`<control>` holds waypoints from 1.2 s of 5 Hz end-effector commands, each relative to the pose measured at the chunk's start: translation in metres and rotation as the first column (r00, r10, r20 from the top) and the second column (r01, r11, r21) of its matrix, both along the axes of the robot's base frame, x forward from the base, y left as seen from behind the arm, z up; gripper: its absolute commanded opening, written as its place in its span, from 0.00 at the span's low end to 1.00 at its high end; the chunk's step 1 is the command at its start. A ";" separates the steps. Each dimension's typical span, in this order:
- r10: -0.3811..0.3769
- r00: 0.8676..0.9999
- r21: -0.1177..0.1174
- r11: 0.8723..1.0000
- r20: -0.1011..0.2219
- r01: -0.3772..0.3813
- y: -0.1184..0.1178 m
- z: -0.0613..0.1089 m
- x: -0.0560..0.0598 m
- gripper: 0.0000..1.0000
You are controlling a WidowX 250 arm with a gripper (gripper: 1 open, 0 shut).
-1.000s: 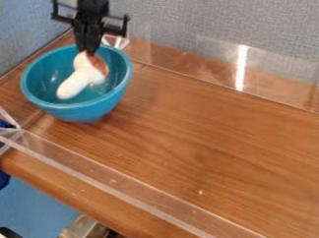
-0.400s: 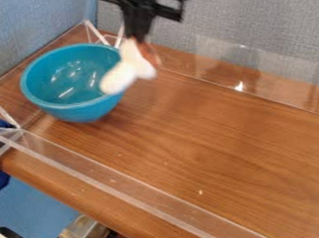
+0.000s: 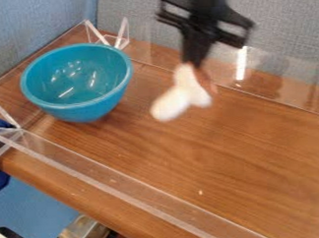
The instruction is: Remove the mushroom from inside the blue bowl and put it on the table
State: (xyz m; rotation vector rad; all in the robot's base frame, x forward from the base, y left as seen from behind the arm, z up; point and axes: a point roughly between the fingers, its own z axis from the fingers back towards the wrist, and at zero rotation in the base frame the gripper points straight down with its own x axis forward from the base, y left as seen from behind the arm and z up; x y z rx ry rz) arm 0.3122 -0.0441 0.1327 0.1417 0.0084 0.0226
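My gripper is to set the mushroom free on the bare wood [image 3: 222, 146] between the front and back acrylic sides, away from the blue bowl.
My gripper [image 3: 196, 59] hangs pointing down over the middle of the table [image 3: 242, 148], to the right of the blue bowl [image 3: 75, 83]. It is shut on the mushroom [image 3: 181, 94], which dangles below the fingers clear of the wood, cream stem lowest and orange-brown cap near the fingertips. The turquoise bowl stands at the back left with nothing in it.
Low clear acrylic walls [image 3: 151, 175] edge the table on all sides. A folded clear corner piece [image 3: 120, 34] stands behind the bowl. A blue-grey wall runs along the back.
The gripper has carried the mushroom up out of the bowl and to the right, from over the bowl to over the middle of the table. The bowl has not moved.
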 end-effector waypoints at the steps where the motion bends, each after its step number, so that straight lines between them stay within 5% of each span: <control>1: -0.031 0.999 -0.022 0.999 0.035 0.032 -0.032 0.002 0.013 0.00; 2: -0.044 0.999 -0.038 0.998 0.017 0.045 -0.048 -0.015 0.013 0.00; 3: -0.028 1.000 -0.051 0.998 0.004 0.028 -0.044 -0.030 0.002 0.00; 4: 0.002 1.000 -0.054 0.999 0.027 -0.001 -0.030 -0.024 -0.003 0.00; 6: -0.023 0.999 -0.085 0.996 0.039 0.027 -0.022 -0.042 0.008 0.00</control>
